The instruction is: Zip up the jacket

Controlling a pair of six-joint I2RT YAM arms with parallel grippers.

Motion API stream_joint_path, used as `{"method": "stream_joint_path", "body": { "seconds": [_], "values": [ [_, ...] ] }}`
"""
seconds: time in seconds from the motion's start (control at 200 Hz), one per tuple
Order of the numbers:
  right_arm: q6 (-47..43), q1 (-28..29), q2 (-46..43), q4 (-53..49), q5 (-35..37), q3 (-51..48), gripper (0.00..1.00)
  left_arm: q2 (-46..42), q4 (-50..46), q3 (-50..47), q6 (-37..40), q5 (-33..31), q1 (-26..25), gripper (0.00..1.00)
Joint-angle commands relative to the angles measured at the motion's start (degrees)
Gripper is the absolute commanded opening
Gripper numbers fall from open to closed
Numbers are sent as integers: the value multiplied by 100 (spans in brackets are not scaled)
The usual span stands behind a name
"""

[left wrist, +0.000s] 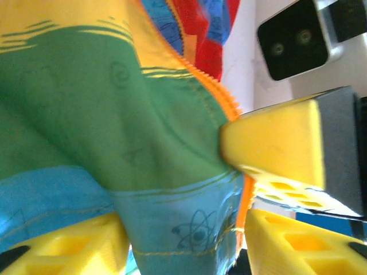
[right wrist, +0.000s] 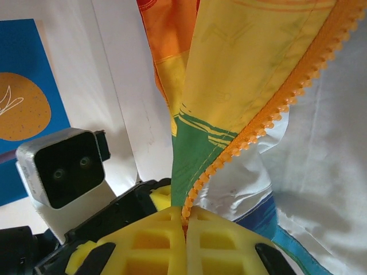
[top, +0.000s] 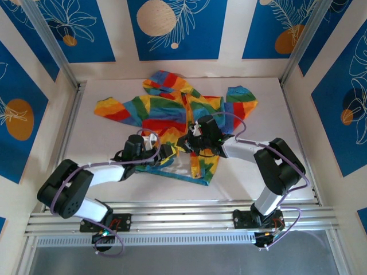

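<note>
The robot's right gripper holds the orange zipper edge while the left gripper is still open around its lower end, so the left gripper should close on it first, and then the right gripper should take the opposite front's lower edge [top: 202,171] and bring it to the left gripper.
The jacket [top: 172,112] lies spread on the white table, hood at the far side, front open with pale lining [right wrist: 321,160] showing. Both grippers meet at its lower front. My left gripper [top: 168,152] comes in from the left. In the left wrist view its yellow fingers [left wrist: 63,246] are still open around the green and blue hem fabric [left wrist: 183,229] beside the orange zipper edge [left wrist: 248,200]. My right gripper [top: 192,144] is shut, and in the right wrist view [right wrist: 184,223] it pinches the bottom of the orange zipper teeth [right wrist: 269,117]. One of its fingers [left wrist: 275,143] is close above my left gripper.
The white table [top: 275,114] is walled by blue patterned panels [top: 172,26] and metal posts. The aluminium rail [top: 183,220] with the arm bases runs along the near edge. My left wrist camera [right wrist: 60,169] is close beside my right fingers.
</note>
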Motion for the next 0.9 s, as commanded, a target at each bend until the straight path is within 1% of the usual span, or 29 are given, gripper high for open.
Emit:
{"method": "stream_joint_path", "body": {
  "seconds": [0.0,0.18,0.245,0.335,0.405,0.46,0.51,0.66,0.785,0.825,0.895],
  "values": [
    [79,3,127,34,-126,-63,0,106,687,-73,-305,257,26,47],
    [43,14,145,-22,-118,-29,0,170,654,-67,-363,385,29,27],
    [3,15,129,-98,-99,-16,0,162,580,-74,-345,390,25,23],
    [-94,13,81,-215,-67,10,0,151,473,-62,-310,407,25,22],
    [-176,19,42,-336,-34,51,0,152,433,-50,-285,428,26,17],
    [-259,13,11,-445,-8,86,0,151,441,-52,-284,451,29,10],
    [-343,15,-3,-550,18,124,0,152,465,-47,-288,477,26,0],
    [-661,0,-89,-1057,126,318,0,181,601,-30,-323,594,25,0],
    [-1185,-109,-325,-1931,324,556,20,136,494,-63,-262,459,25,0],
    [-1433,-175,-453,-2301,433,603,24,119,417,-67,-221,416,26,0],
    [-1854,-311,-711,-2954,643,610,28,89,268,-67,-161,340,26,0]
  ]
}}
